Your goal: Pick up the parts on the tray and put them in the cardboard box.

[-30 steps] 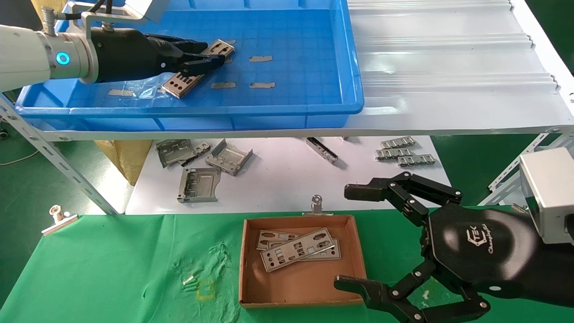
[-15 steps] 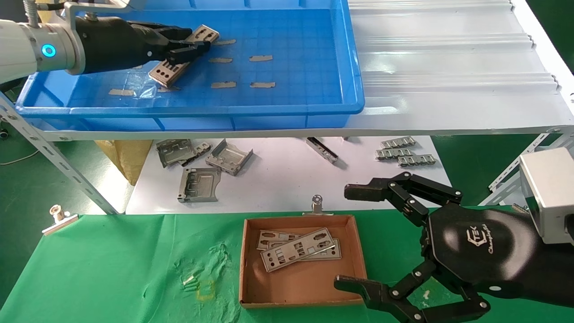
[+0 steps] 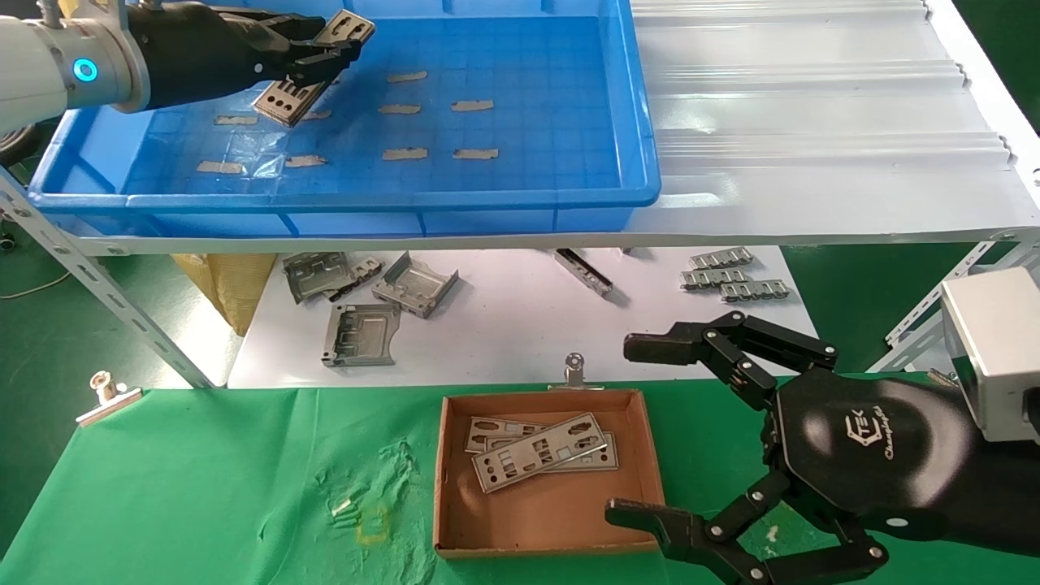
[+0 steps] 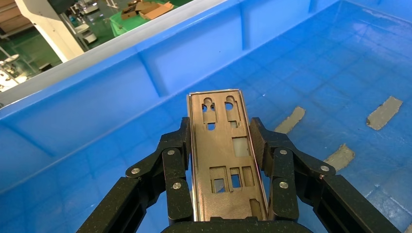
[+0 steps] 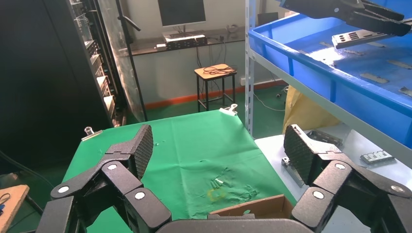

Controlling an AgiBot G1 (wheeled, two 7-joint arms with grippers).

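Note:
Next, my left gripper lowers the stack to the tray, opens and takes the top part alone [image 4: 221, 158], since another part sits stacked under that top part it holds.
My left gripper [image 3: 321, 55] is shut on one silver-grey punched part [image 3: 286, 91], holding it by its long edges above the floor of the blue tray [image 3: 569, 199], near the tray's far left. In the left wrist view the part [image 4: 222, 160] runs lengthwise between both fingers [image 4: 176, 160]. The cardboard box [image 3: 455, 463] sits on the green cloth in front, with three parts [image 3: 540, 451] lying in it. My right gripper [image 3: 638, 431] hangs open just right of the box, holding nothing.
Tan tape bits [image 3: 474, 106] dot the tray floor. Under the shelf, folded grey brackets [image 3: 361, 333] and ridged strips [image 3: 731, 280] lie on a white sheet. A white corrugated sheet [image 3: 812, 97] lies right of the tray. Metal clips [image 3: 574, 370] pin the green cloth.
My left gripper has lifted the part off the tray floor and carried it up and to the left. The right arm has not moved.

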